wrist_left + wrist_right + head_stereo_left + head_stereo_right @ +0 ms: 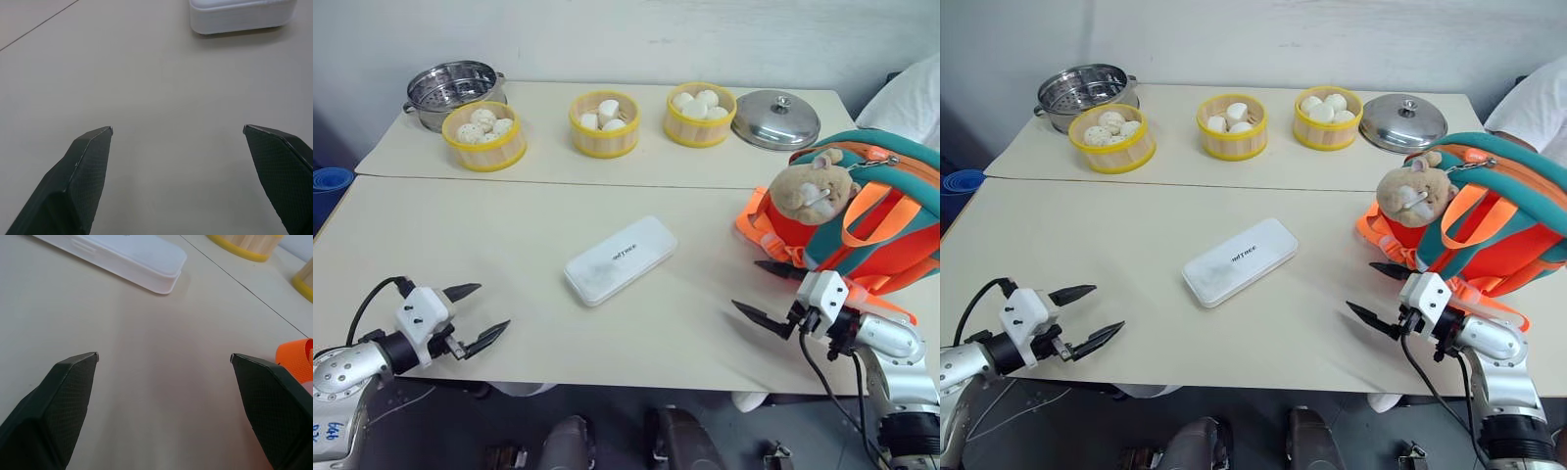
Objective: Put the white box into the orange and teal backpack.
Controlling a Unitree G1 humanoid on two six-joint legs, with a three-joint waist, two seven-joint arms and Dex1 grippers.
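The robot's right gripper will shut its empty fingers beside the white box's short end (673, 238) (179, 275) nearest the backpack, to push the white box straight.
The white box (620, 258) lies flat in the middle of the cream table, small dark lettering on its lid. At the table's right edge stands the orange and teal backpack (871, 211), a tan plush animal (813, 192) hanging on its front. My left gripper (475, 314) hovers open over the near left of the table, well short of the box (242, 14). My right gripper (756, 292) is open too, just in front of the backpack's orange straps and to the right of the box (122, 257). Nothing is between either pair of fingers.
Three yellow steamer baskets (604, 123) of white buns line the far side of the table. A metal pot (450, 90) stands at the back left and a metal lid (775, 119) at the back right. A seam (548, 182) joins the two tabletops.
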